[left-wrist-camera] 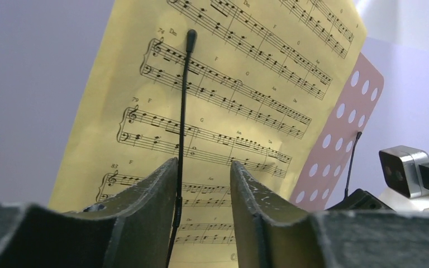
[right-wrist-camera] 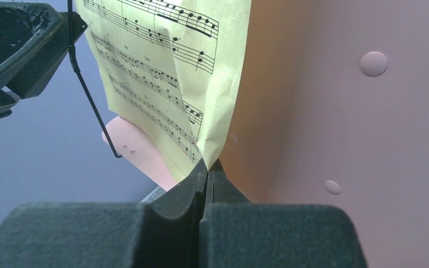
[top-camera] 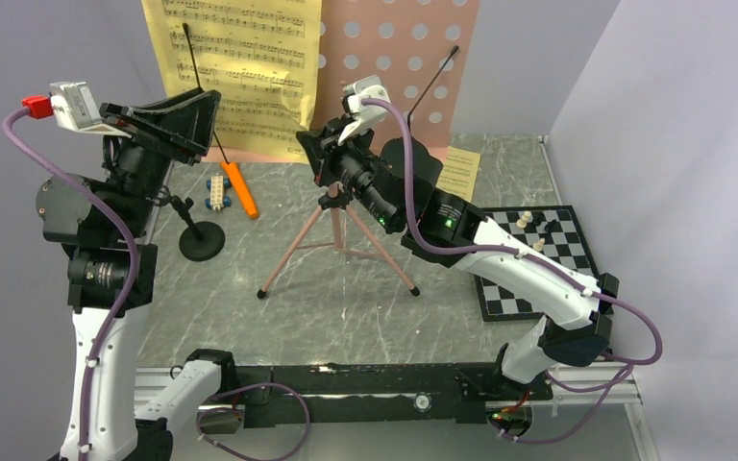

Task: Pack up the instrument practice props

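My open left fingers have the black wire page holder crossing the yellow page between them, so I should pinch the wire (left-wrist-camera: 180,173) with them while my right gripper pulls the page out.
The pink music stand (top-camera: 405,58) stands on its tripod legs (top-camera: 300,242) at the back, with a yellow sheet-music page (top-camera: 240,58) leaning on it. My right gripper (right-wrist-camera: 208,165) is shut on that page's lower corner (right-wrist-camera: 215,146); in the top view the right gripper (top-camera: 307,146) sits under the page's right edge. My left gripper (left-wrist-camera: 204,163) is open around the stand's thin black wire page holder (left-wrist-camera: 181,111), which runs along the left finger (left-wrist-camera: 145,201). The orange microphone (top-camera: 238,187) and the black mic stand (top-camera: 200,238) rest on the table.
A small toy car with blue wheels lies beside the microphone. A chessboard (top-camera: 557,235) with pieces sits at the right under the right arm. A second yellow page (top-camera: 459,173) lies behind the right arm. A second wire holder (top-camera: 434,82) crosses the pink panel.
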`<state>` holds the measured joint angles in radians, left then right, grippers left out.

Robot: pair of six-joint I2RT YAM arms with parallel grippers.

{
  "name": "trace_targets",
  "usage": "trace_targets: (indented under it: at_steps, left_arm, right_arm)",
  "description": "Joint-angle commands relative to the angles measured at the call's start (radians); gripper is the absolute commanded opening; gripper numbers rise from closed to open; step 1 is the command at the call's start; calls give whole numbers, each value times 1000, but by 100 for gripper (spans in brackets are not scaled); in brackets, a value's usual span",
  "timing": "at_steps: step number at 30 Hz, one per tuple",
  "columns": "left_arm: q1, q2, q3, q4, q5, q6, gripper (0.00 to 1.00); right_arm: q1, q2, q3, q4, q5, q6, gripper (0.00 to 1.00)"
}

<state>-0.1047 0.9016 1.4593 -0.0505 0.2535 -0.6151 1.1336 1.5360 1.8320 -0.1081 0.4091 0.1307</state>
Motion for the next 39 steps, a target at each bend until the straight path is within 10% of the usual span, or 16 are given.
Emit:
trace_targets:
  at_steps: [1, 18, 23, 28, 39]
  left_arm:
    - [5, 8, 21, 79, 0, 0, 41]
    - [5, -14, 14, 89, 22, 47, 0]
    - [5, -33, 13, 78, 17, 69, 0]
    - [5, -39, 23, 25, -17, 105, 43]
    - [5, -30, 1, 4, -11, 137, 39]
  right_arm:
    - [-5, -27, 28, 19, -16, -14, 0]
    - [-5, -31, 40, 10, -10, -22, 0]
    - [-5, -32, 47, 0, -8, -23, 0]
    - [-5, -33, 43, -3, -5, -19, 0]
    - [-4, -20, 71, -17, -18, -8, 0]
